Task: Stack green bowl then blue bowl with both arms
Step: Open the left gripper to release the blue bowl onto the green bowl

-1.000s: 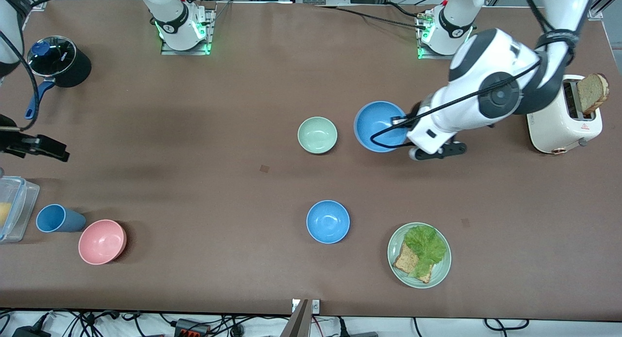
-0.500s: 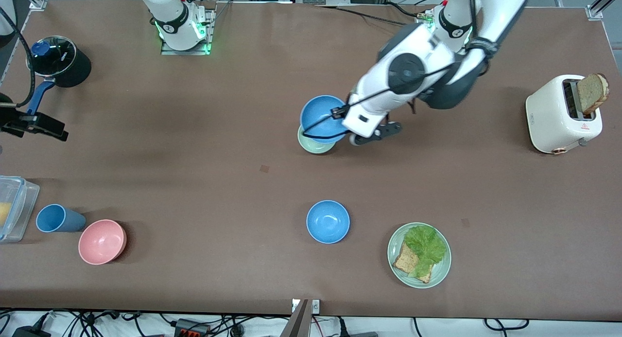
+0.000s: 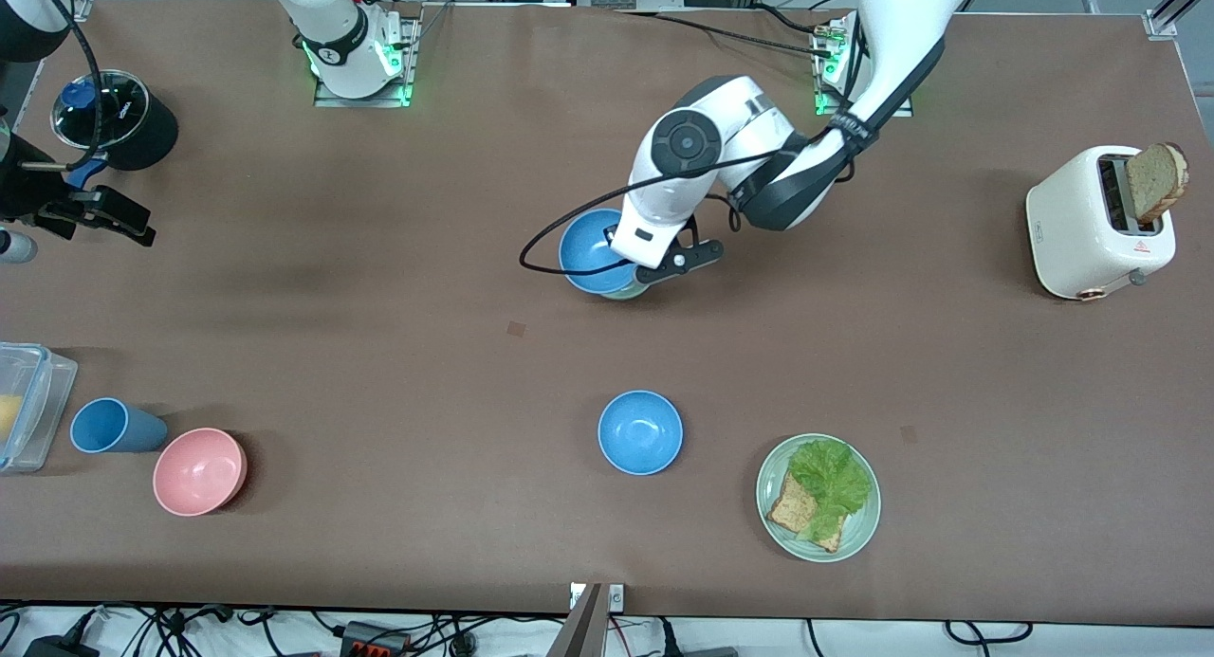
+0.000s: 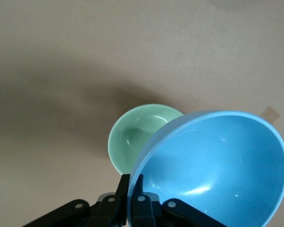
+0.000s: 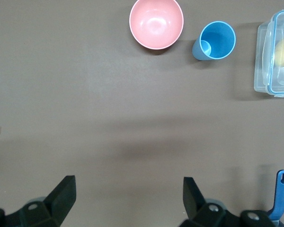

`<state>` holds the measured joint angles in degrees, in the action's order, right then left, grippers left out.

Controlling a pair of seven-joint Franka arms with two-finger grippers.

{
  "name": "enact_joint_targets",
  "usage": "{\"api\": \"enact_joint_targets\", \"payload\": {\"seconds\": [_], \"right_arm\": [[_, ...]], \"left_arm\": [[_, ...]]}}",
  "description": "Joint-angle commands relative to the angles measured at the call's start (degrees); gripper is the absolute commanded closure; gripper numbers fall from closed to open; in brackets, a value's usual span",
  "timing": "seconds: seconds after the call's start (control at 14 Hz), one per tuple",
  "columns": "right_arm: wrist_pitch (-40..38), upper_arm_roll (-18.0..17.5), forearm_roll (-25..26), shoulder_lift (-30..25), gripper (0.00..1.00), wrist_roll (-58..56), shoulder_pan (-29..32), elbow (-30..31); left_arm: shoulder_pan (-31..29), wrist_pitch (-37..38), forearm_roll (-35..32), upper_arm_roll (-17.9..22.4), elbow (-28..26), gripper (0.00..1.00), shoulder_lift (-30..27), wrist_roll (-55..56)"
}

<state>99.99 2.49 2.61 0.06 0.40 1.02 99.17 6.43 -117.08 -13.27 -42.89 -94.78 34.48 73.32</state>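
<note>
My left gripper needs to release the sky-blue bowl inside the pale green bowl (image 3: 620,263) (image 4: 146,140), so it sits nested there on the table.
My left gripper (image 3: 626,262) is shut on the rim of a sky-blue bowl (image 3: 590,257) and holds it tilted just above the pale green bowl (image 3: 623,295), which stands on the table mid-way along it. In the left wrist view the fingers (image 4: 125,187) pinch the blue bowl's (image 4: 217,165) rim, and the green bowl (image 4: 132,139) shows partly beneath it. I cannot tell whether the two bowls touch. My right gripper (image 3: 104,216) is open and empty at the right arm's end of the table, its fingers wide apart (image 5: 128,187).
A second blue bowl (image 3: 640,432) sits nearer the front camera, beside a plate (image 3: 859,534) of lettuce and toast. A toaster (image 3: 1100,226) stands at the left arm's end. A pot (image 3: 119,121), a pink bowl (image 3: 199,470), a blue cup (image 3: 109,426) and a container (image 3: 28,401) are at the right arm's end.
My left arm carried the blue bowl from beside the green bowl to over it, covering most of it. My right gripper shifted a little toward the pot.
</note>
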Motion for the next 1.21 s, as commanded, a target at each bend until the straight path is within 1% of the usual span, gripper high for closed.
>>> {"api": "enact_joint_targets", "payload": {"seconds": [0.0, 0.29, 0.5, 0.64, 0.93, 1.07, 1.14], "right_arm": [[-0.1, 0.0, -0.6, -1.2, 0.0, -0.7, -0.6, 1.2], [-0.1, -0.2, -0.4, -1.2, 0.0, -0.7, -0.7, 1.0], [-0.1, -0.2, -0.8, -1.2, 0.0, 0.3, -0.8, 0.9], [-0.2, -0.2, -0.8, -1.1, 0.0, 0.3, -0.8, 1.0], [-0.2, -0.2, -0.7, -1.2, 0.0, -0.6, -0.8, 1.0], [-0.3, -0.3, -0.7, -1.2, 0.0, -0.7, -0.9, 1.0], [-0.8, -0.3, -0.7, -1.0, 0.0, -0.7, -1.3, 0.9]], "left_arm": [[0.9, -0.6, -4.5, 0.3, 0.0, 1.0, 2.0, 1.7], [0.1, -1.7, -5.1, 0.3, -4.4, 1.0, 0.9, 1.7], [0.9, -4.2, -5.5, 0.4, -5.1, 1.0, 1.5, 2.2], [1.0, -4.9, -7.3, 0.4, -5.8, 1.0, 2.0, 2.4], [1.1, -5.0, -8.7, 0.4, -5.6, 0.99, 2.7, 3.1], [1.1, -5.0, -8.8, 0.4, -5.6, 0.88, 2.7, 3.1], [1.0, -4.8, -8.7, 0.3, -5.5, 0.79, 2.6, 3.1]]}}
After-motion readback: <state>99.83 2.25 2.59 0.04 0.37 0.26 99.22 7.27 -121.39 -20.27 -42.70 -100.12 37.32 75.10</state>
